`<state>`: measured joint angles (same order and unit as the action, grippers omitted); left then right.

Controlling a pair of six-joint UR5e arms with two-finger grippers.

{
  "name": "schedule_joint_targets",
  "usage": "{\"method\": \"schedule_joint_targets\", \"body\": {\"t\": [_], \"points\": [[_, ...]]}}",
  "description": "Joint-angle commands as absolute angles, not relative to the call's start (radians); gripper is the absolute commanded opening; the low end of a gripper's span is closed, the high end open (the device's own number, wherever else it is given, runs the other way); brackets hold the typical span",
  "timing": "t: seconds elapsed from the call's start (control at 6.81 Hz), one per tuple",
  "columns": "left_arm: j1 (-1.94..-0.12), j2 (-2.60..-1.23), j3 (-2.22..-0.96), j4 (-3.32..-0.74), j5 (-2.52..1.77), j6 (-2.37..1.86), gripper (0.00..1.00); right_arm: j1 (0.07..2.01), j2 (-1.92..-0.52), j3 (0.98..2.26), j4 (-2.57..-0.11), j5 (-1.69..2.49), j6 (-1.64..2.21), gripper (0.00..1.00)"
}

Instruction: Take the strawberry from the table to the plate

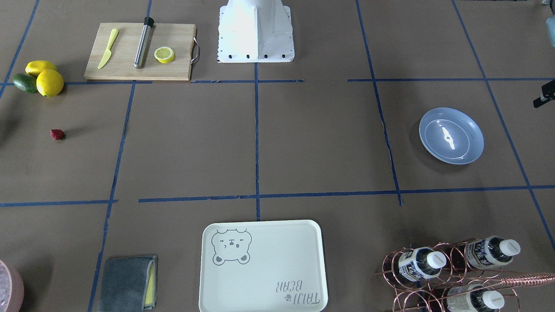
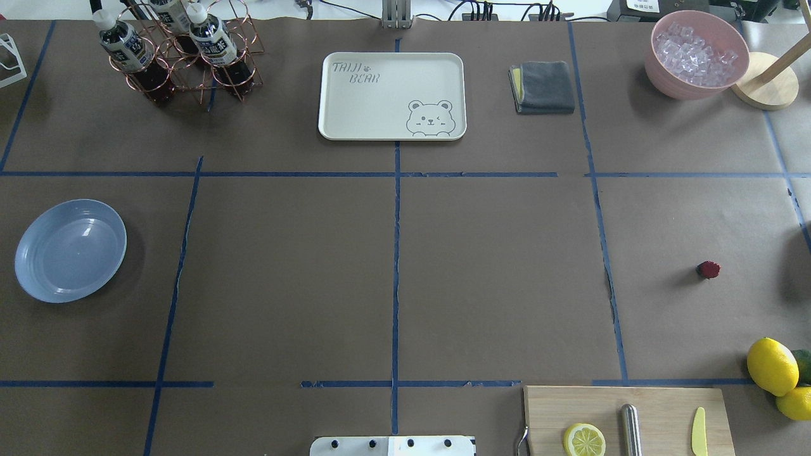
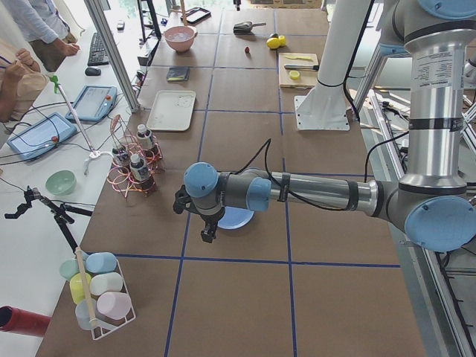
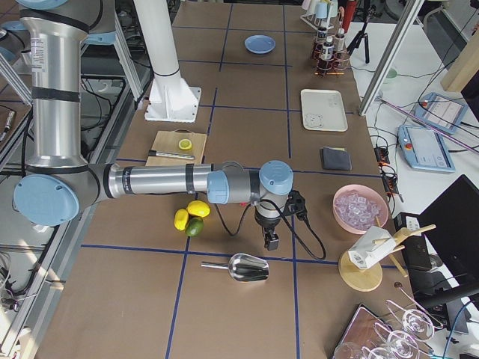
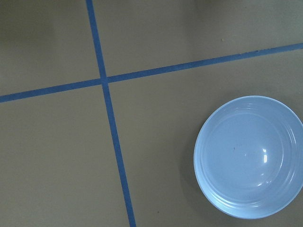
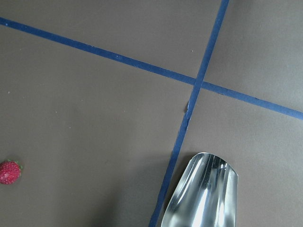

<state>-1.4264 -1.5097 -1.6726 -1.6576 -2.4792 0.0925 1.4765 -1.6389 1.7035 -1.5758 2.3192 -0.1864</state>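
Note:
Next, I close my left gripper on the rim (image 1: 480, 131) (image 5: 196, 167) of the pale blue plate, on the side facing that gripper, away from the strawberry.
The strawberry (image 1: 57, 134) (image 2: 708, 269), small and dark red, lies on the brown table (image 2: 494, 278) on my right side, and shows at the lower left edge of the right wrist view (image 6: 9, 171). The pale blue plate (image 2: 70, 250) (image 1: 451, 135) (image 5: 251, 156) sits empty on my far left. My left gripper (image 3: 208, 234) hangs well above the table beside the plate (image 3: 239, 220). My right gripper (image 4: 269, 241) points down beyond the lemons. Both show in the side views, the left one's tip also in the front view, and both are open.
A metal scoop (image 6: 201, 194) (image 4: 247, 267) lies near the right gripper. Two lemons and a lime (image 2: 773, 366) sit by the cutting board (image 2: 659, 405) with a knife and a lemon half. At the far side stand a bear tray (image 2: 393, 95), a bottle rack (image 2: 177, 50), a grey cloth (image 2: 543, 87) and an ice bowl (image 2: 697, 54).

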Motion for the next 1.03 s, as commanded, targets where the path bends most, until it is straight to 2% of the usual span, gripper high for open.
{"method": "schedule_joint_targets", "body": {"t": [0.0,0.15,0.29,0.44,0.59,0.73,0.88], "points": [[-1.292,-1.516,-1.492,-2.018,-2.467,-0.117,1.00,1.454,-1.644,1.700,-1.566,2.321,-0.183,1.00],[-1.208,-1.517,-1.429,-2.199,-2.453,-0.281,1.00,1.448,-1.644,1.700,-1.566,2.321,-0.180,1.00],[-1.137,-1.516,-1.418,-2.260,-2.372,-0.364,1.00,1.445,-1.644,1.701,-1.566,2.322,-0.179,1.00],[-1.105,-1.519,-1.411,-2.261,-2.355,-0.377,0.94,1.440,-1.644,1.698,-1.566,2.347,-0.179,1.00],[-1.100,-1.519,-1.407,-2.261,-2.355,-0.385,0.70,1.439,-1.644,1.698,-1.568,2.364,-0.179,1.00],[-1.100,-1.520,-1.410,-2.264,-2.355,-0.461,0.05,1.437,-1.644,1.697,-1.568,2.364,-0.179,1.00],[-1.098,-1.519,-1.413,-2.267,-2.361,-0.475,0.00,1.437,-1.644,1.698,-1.566,2.365,-0.179,1.00]]}}
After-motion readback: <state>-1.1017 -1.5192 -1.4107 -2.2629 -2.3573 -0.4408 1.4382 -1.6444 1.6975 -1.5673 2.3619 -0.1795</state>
